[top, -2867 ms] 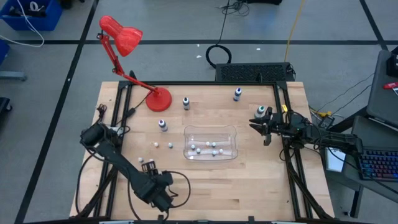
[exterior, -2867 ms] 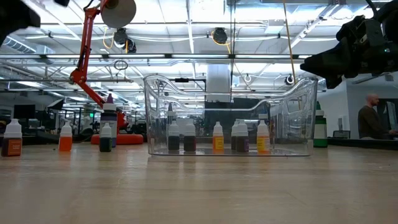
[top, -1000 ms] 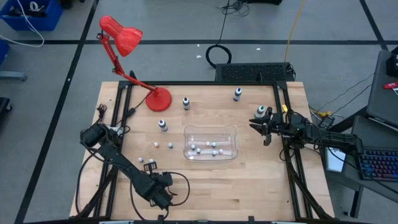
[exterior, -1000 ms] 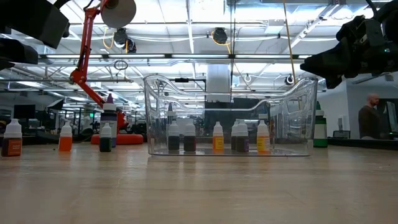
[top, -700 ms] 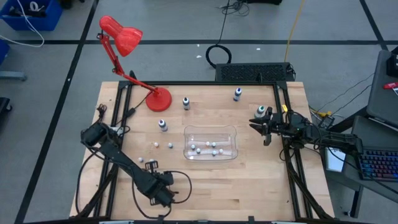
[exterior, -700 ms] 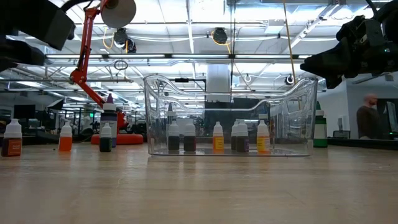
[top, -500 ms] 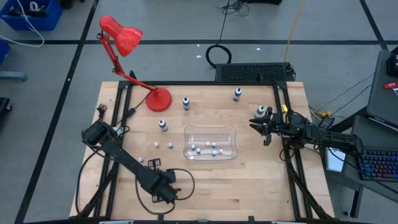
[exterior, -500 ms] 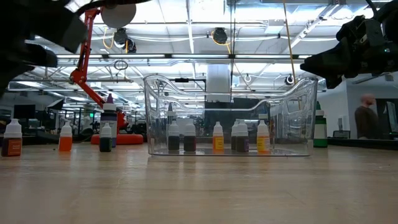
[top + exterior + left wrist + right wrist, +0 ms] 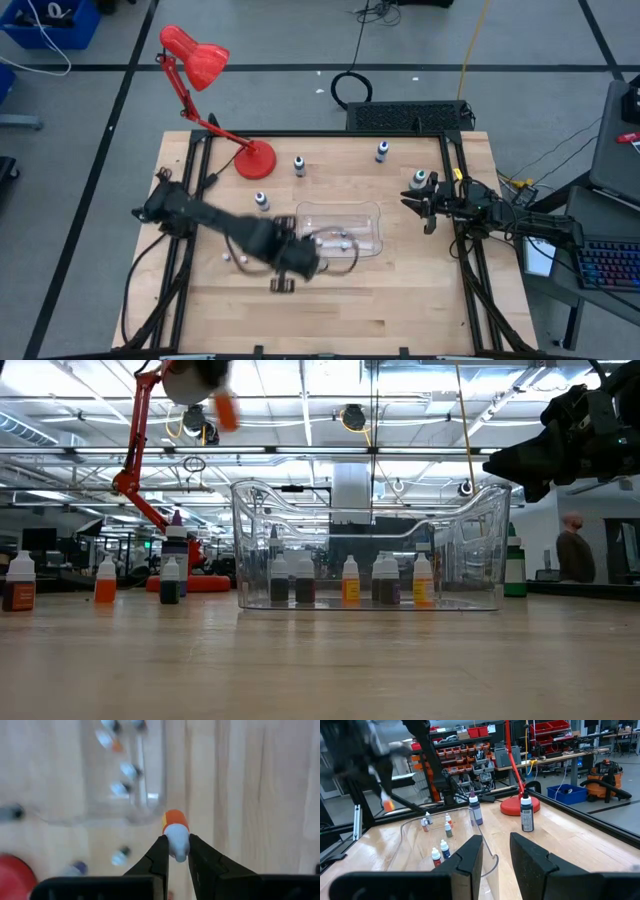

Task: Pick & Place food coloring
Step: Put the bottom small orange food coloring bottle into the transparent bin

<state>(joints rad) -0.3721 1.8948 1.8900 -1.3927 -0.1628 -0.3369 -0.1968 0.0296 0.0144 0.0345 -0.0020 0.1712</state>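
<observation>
My left gripper has the orange food coloring bottle. It will let go of it among the small bottles at the clear tray's lamp-side end (image 9: 316, 230) (image 9: 106, 769).
My left gripper (image 9: 296, 260) hangs over the table just at the near left corner of the clear tray (image 9: 372, 213), shut on a tiny orange food coloring bottle (image 9: 174, 829). This bottle shows as an orange smear high in the low view (image 9: 227, 410). Several more small bottles stand upright inside the tray (image 9: 350, 580). Four others stand on the wood to its left (image 9: 105, 582). My right gripper (image 9: 420, 205) waits at the table's right side, fingers (image 9: 470, 857) apart with nothing between them. My left gripper pinches the bottle's white cap end (image 9: 176, 845) between its two fingers. The fingers come from above and point down. The orange body (image 9: 174, 818) sticks out below the fingertips. The bottle hangs clear of the table.
A red desk lamp stands on its base (image 9: 255, 160) at the far left. Larger dark-capped bottles stand behind the tray (image 9: 299, 165), (image 9: 382, 151), (image 9: 262, 201) and by my right gripper (image 9: 421, 180). Bare wood lies along the near edge (image 9: 380, 300).
My left gripper has risen from the table's near left part and swung right and toward the far edge, to the tray's near left corner. Its wrist has rolled on the way. The orange bottle has gone up with it, lifted clear of the table.
</observation>
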